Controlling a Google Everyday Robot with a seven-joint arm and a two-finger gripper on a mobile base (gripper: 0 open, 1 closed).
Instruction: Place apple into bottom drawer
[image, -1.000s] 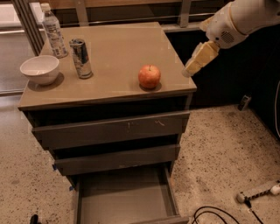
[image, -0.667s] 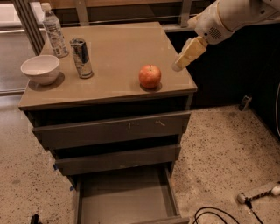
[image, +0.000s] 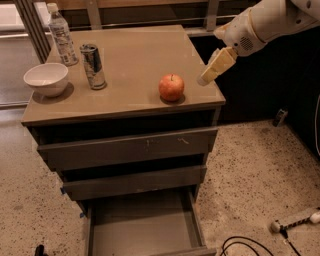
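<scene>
I will move my gripper next to the red-orange apple on the cabinet top and close it around the apple's side (image: 180, 86) nearest the white arm.
The red-orange apple (image: 171, 87) sits on the cabinet top (image: 135, 60), near its front right part. My gripper (image: 207, 77) hangs at the end of the white arm, above the top's right edge, a short way right of the apple and apart from it. It holds nothing. The bottom drawer (image: 142, 222) is pulled out below the two upper drawers, and its flat grey inside is bare.
A white bowl (image: 46, 78), a metal can (image: 93, 66) and a water bottle (image: 62, 35) stand on the left part of the top. The scratched top drawer (image: 130, 147) and the middle drawer (image: 135, 182) are shut. Cables (image: 250, 246) and a white tool (image: 297, 220) lie on the speckled floor.
My gripper has moved left from beyond the cabinet's right edge to a spot closer to the apple. The apple and drawers have not moved.
</scene>
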